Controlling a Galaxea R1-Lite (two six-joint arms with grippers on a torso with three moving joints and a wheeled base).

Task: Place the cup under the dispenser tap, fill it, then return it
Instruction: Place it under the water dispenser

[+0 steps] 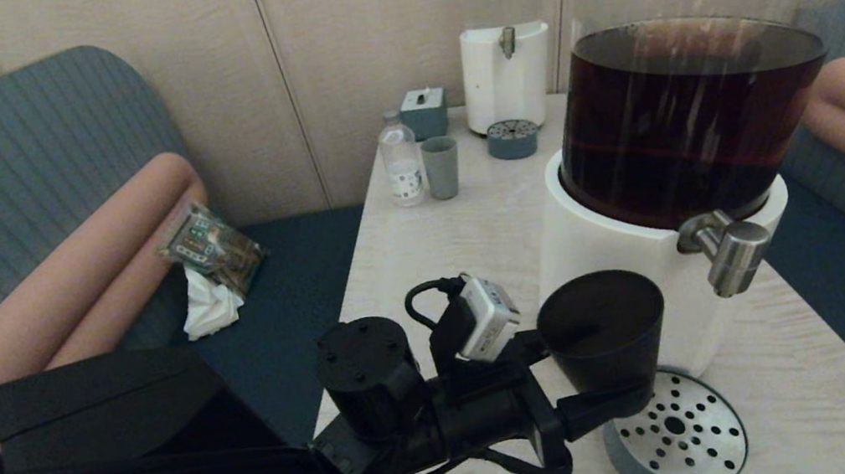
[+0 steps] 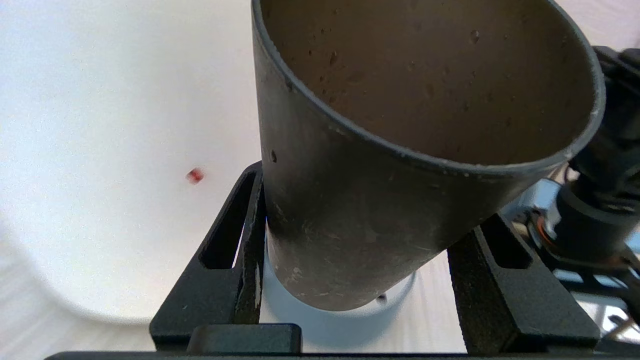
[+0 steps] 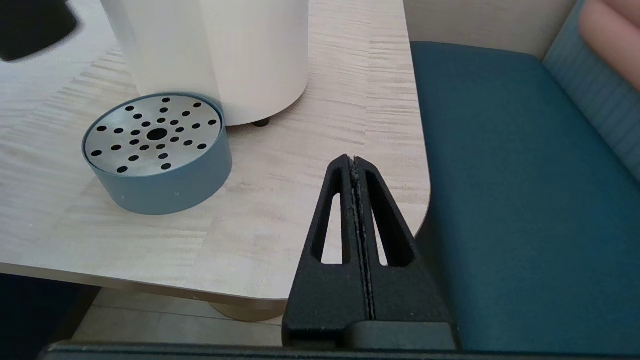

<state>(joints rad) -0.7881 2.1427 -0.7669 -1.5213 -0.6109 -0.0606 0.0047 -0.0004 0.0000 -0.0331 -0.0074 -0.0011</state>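
Note:
The robot's left gripper will set the black cup, now hanging just above the drip tray's edge, free on the middle of the big dispenser's perforated drip tray [image 1: 676, 432].
The black matte cup [image 1: 603, 331] hangs upright just above the left edge of the round perforated drip tray [image 1: 678, 434], against the big dispenser's white base [image 1: 586, 253]. My left gripper [image 1: 610, 404] is shut on the cup's lower part, coming from the left. The brushed-steel tap [image 1: 730, 252] sticks out to the cup's right and slightly higher, so the cup is beside it, not beneath it. In the left wrist view the cup [image 2: 350, 210] fills the space between the fingers [image 2: 235, 235], its inner wall dotted with droplets. My right gripper [image 3: 354, 159] is shut and empty by the table's front right corner.
At the table's far end stand a clear-liquid dispenser [image 1: 502, 46], its small drip tray [image 1: 513, 139], a grey-blue cup [image 1: 442, 167], a water bottle [image 1: 401, 160] and a small grey box [image 1: 424, 112]. Blue sofa seats [image 3: 525, 200] flank the table; a snack packet [image 1: 211, 249] lies on the left one.

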